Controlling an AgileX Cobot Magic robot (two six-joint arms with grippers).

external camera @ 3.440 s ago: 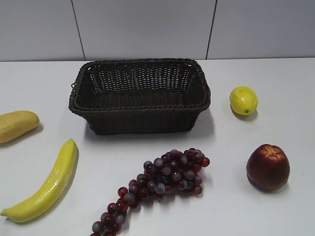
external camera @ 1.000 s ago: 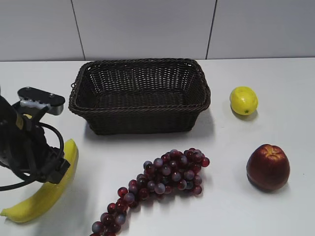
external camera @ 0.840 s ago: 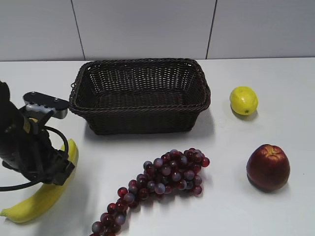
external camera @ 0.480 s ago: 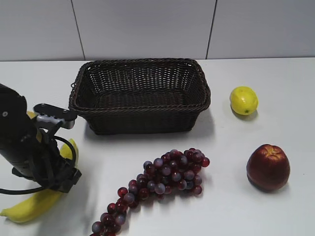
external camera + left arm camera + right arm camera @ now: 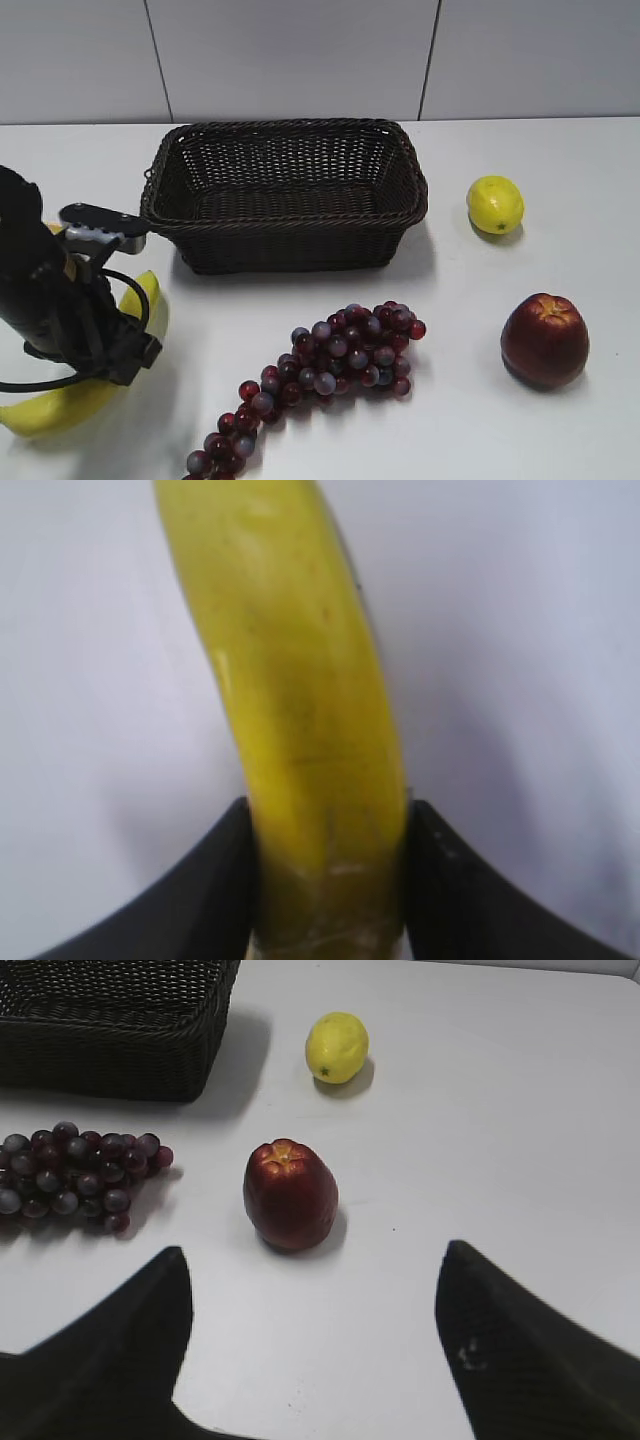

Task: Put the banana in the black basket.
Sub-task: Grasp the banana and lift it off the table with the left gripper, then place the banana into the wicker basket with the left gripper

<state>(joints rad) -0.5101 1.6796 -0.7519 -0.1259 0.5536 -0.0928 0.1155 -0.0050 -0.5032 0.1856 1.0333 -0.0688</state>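
Observation:
Next, my left gripper lets go of the banana inside the black basket (image 5: 270, 211), just behind the basket's front rim.
The banana (image 5: 50, 410) is held just above the front left of the white table, long, curved and bright yellow. My left gripper (image 5: 115, 355) is down over its middle, and the arm hides most of the fruit. In the left wrist view the two black jaws (image 5: 328, 880) press against both sides of the banana (image 5: 300, 680). The black basket (image 5: 285, 225) stands empty at the back centre, to the right of and behind the left arm. My right gripper (image 5: 315, 1330) is open and empty above the table; it does not show in the exterior view.
A bunch of dark red grapes (image 5: 320, 375) lies in front of the basket. A red apple (image 5: 544, 338) sits at the right and a lemon (image 5: 494, 204) behind it. The right wrist view shows the apple (image 5: 290, 1195), lemon (image 5: 336, 1047), grapes (image 5: 80, 1175) and basket corner (image 5: 110, 1050).
My left arm came in from the left, moved over the banana and settled on it. The banana's lower end has shifted slightly. Other fruit and the basket have not moved.

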